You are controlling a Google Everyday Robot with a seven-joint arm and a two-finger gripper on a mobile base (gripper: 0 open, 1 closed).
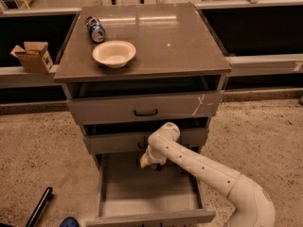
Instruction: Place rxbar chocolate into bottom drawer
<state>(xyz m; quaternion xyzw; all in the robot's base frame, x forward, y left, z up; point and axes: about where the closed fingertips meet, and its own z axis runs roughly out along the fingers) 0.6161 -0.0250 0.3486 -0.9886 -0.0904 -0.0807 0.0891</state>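
Next, my gripper lets go of the rxbar chocolate around the middle of the bottom drawer's grey bottom (157, 185).
The bottom drawer (142, 195) of the grey cabinet is pulled open, and its flat grey floor is bare. My gripper (150, 162) hangs at the end of the white arm, just above the back of this drawer and below the middle drawer's front. A small dark shape (156, 167) shows at the gripper's tip. I cannot tell whether it is the rxbar chocolate. No bar shows on the cabinet top or on the drawer floor.
A white bowl (114, 53) and a blue soda can (96, 29) sit on the cabinet top (180, 41). The top drawer (144, 108) and middle drawer (113, 142) are partly open. A cardboard box (32, 56) sits on a ledge at left. A black bar (40, 207) lies on the floor.
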